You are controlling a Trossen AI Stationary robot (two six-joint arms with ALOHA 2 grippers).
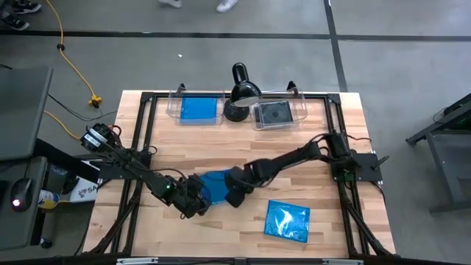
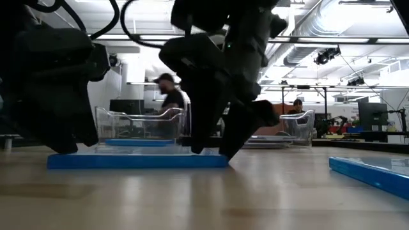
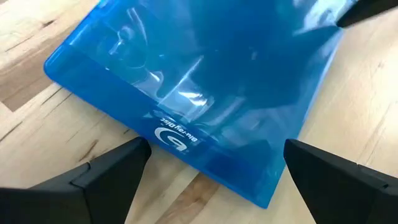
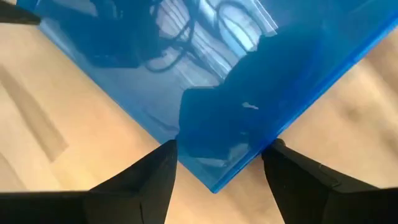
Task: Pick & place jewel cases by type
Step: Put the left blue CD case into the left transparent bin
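My right gripper will next grasp the blue jewel case that lies between my grippers, closing its open fingers on the case's corner point(image 1: 226, 197) point(image 4: 215, 182).
A bright blue jewel case point(image 1: 214, 185) lies flat on the table between my two grippers; it also shows in the low view point(image 2: 137, 160). My left gripper point(image 1: 190, 200) is open at the case's near-left edge point(image 3: 205, 163), with one finger on each side of the view. My right gripper point(image 1: 235, 194) is open and straddles one corner of the case point(image 4: 215, 184). A second blue case point(image 1: 287, 220) lies flat on the table nearer the right front. At the back, one clear bin holds a blue case point(image 1: 199, 110) and another holds a dark case point(image 1: 274, 114). My left gripper: its left fingertip point(image 3: 138, 151) stands right at the case's short edge, the one with the logo. My right gripper has its two fingertips point(image 4: 166, 152) at the two edges that meet in the case's corner, coming slanting from above; I cannot tell whether they touch. The case lies flat on the table.
A black desk lamp point(image 1: 240, 92) stands between the two bins at the back edge. A dark frame runs round the table top point(image 1: 140, 140). Bare wood lies at the near left and between the bins and the arms. People show in the room behind the table point(image 2: 170, 96).
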